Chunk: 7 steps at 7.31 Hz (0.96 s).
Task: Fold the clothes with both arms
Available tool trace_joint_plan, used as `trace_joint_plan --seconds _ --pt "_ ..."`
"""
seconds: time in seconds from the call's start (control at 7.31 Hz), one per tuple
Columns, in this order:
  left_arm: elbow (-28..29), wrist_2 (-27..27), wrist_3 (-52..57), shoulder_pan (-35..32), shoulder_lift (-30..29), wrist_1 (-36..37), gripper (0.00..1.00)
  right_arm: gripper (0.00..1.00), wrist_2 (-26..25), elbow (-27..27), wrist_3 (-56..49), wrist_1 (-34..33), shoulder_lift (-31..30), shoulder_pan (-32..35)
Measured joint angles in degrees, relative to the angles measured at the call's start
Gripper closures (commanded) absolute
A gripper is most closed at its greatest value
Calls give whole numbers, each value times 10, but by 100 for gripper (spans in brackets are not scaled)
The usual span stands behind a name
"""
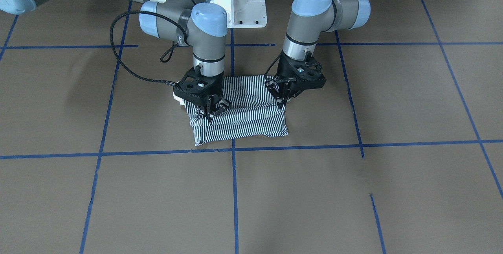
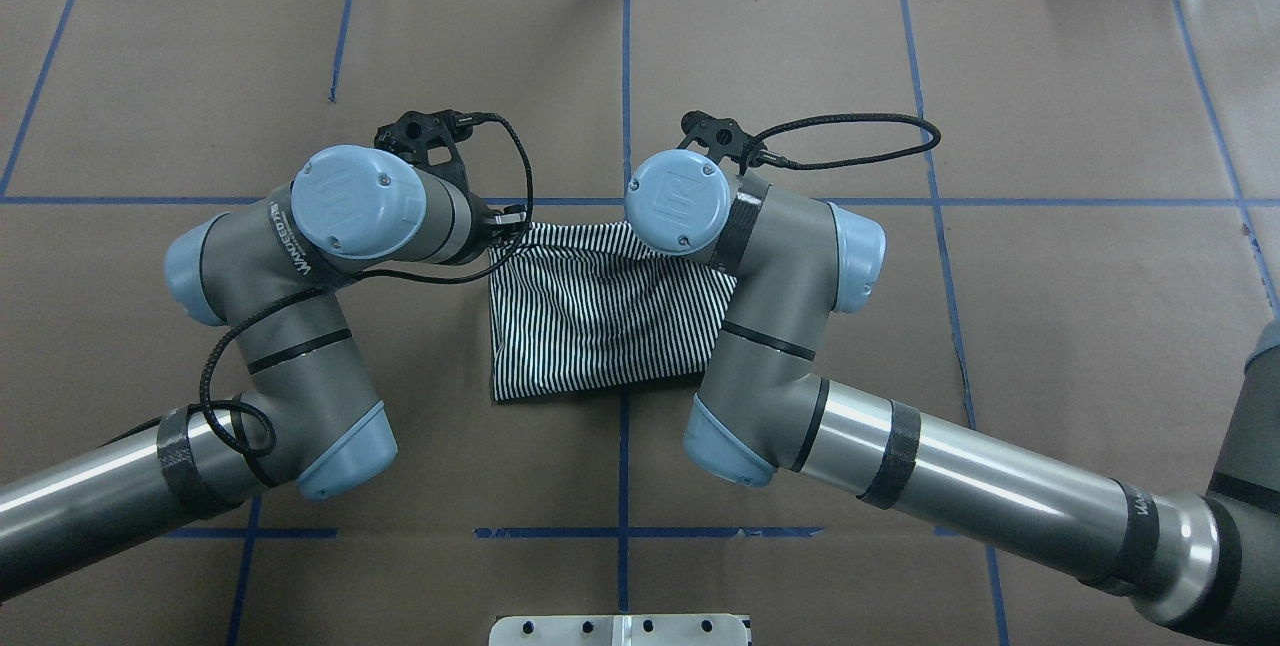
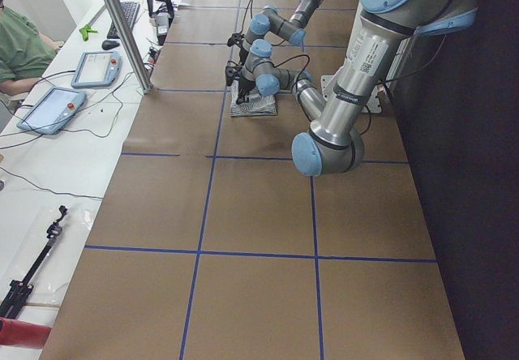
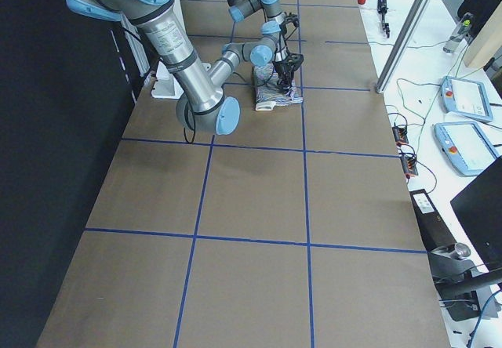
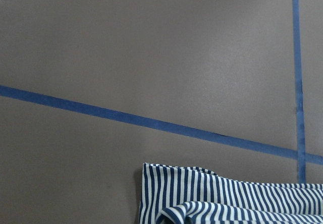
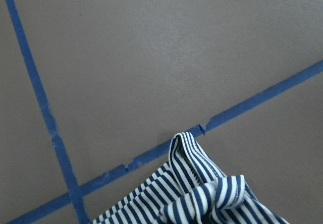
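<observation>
Next, my right gripper opens, backs away and grabs the shirt's side point(image 1: 194, 124) again to straighten the striped polo shirt, because it bunches into a fold under that gripper.
The striped polo shirt point(image 1: 243, 122) lies folded into a small rectangle on the brown table, between the two wrists in the overhead view point(image 2: 590, 326). In the front-facing view my left gripper point(image 1: 282, 102) is down at its right edge and seems shut on a pinch of cloth. My right gripper point(image 1: 211, 115) is at its left corner, fingers pinched into bunched fabric. Both wrist views show a raised fold of the shirt at the bottom edge point(image 5: 227, 201) point(image 6: 202, 196). In the overhead view both grippers are hidden under the wrists.
The white pedestal base point(image 1: 235, 2) stands behind the shirt. Blue tape lines point(image 1: 234, 191) grid the brown table. A side bench holds control tablets point(image 3: 53, 109) point(image 4: 471, 97), and a seated person in green point(image 3: 20, 48) is there.
</observation>
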Motion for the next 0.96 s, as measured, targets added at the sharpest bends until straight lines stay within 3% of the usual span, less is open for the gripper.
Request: trace_joint_plan --seconds 0.27,0.55,0.96 --pt "-8 -5 63 -7 2 -2 0 0 3 -1 -33 1 8 0" --pt "-21 -53 151 -44 8 -2 0 0 10 4 -63 -1 20 -5" --pt "-24 -77 181 -61 15 -2 0 0 4 5 -121 -2 20 -32"
